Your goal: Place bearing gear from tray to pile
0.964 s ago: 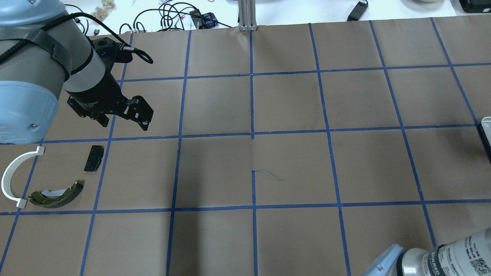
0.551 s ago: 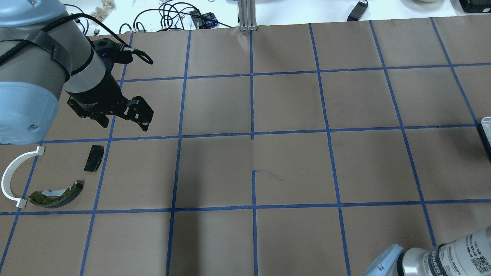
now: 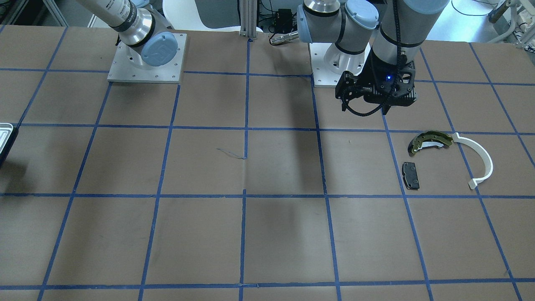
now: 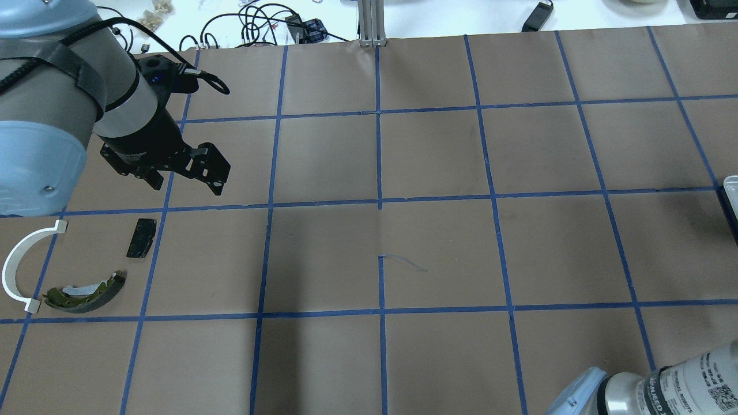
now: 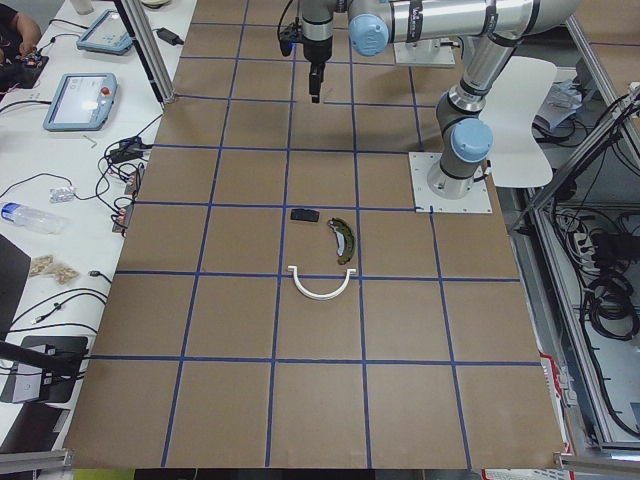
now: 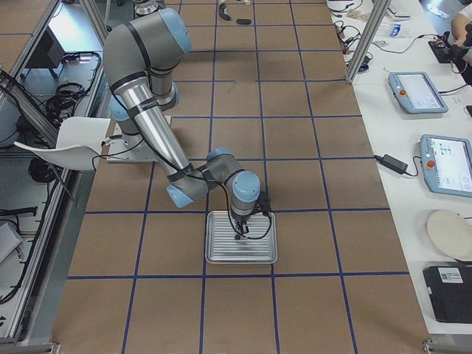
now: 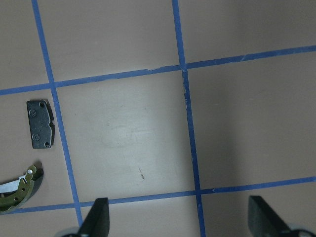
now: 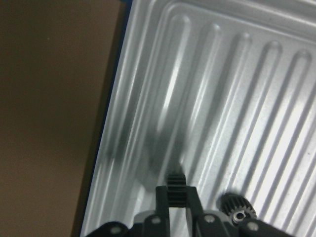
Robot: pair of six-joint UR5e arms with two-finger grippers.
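I need to release the bearing gear with my right gripper beside the gap in the blue tape (image 3: 274, 160), toward the pile.
My right gripper (image 8: 175, 190) is over the silver ridged tray (image 8: 212, 89), shut on a small black toothed bearing gear (image 8: 175, 181) held edge-on between its fingertips. It also shows small in the exterior right view (image 6: 237, 234) above the tray (image 6: 221, 254). The pile lies at the table's left: an olive-gold brake shoe (image 4: 86, 293), a white arc (image 4: 17, 265) and a black pad (image 4: 141, 237). My left gripper (image 4: 184, 173) hangs open and empty above the table, just beyond the pad (image 7: 39, 123).
A second small black gear (image 8: 237, 206) lies on the tray by my right fingers. Only the tray's rim (image 4: 731, 184) shows at the overhead view's right edge. My right arm's elbow (image 4: 663, 386) is at bottom right. An aluminium post (image 4: 372, 23) and cables stand at the far edge.
The left gripper has stayed still in the overhead view. The pile parts have not moved.
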